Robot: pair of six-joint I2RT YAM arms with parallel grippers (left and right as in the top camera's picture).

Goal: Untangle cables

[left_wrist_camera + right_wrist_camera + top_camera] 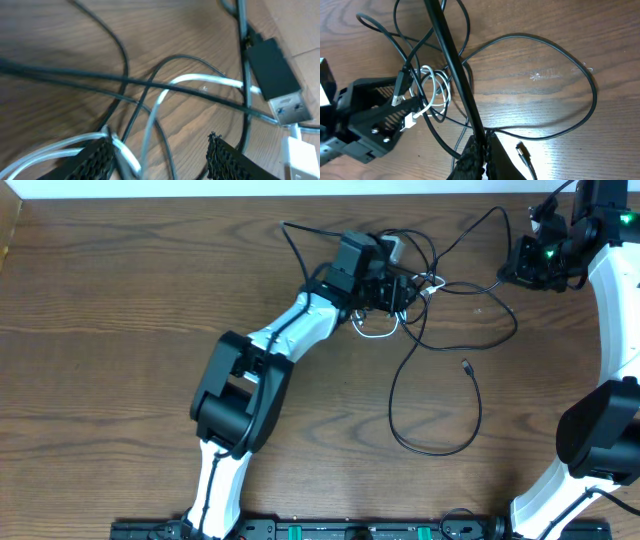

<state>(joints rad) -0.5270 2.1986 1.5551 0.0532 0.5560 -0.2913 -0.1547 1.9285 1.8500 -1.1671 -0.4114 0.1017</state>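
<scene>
My right gripper should release the slack black cable on the wood (511,330) (587,112) between my right gripper and the free plug.
The cables lie in a tangle (400,265) at the back middle of the table. My left gripper (408,290) sits over it, jaws open (160,141), with white cable (200,79) and thin black strands lying loose between the fingers (97,160). A black USB plug (272,70) and a white plug (300,155) lie to its right. My right gripper (503,277) is shut (484,135) on a black cable (450,55) curving slackly toward the tangle. Another black cable (440,448) loops toward the front, its plug (467,367) lying free.
The left arm (240,390) crosses the table from the front left. The right arm's base (451,529) stands at the front edge, right of the middle. The table's back edge (300,195) runs just behind the tangle. Bare wood (120,300) lies to the left.
</scene>
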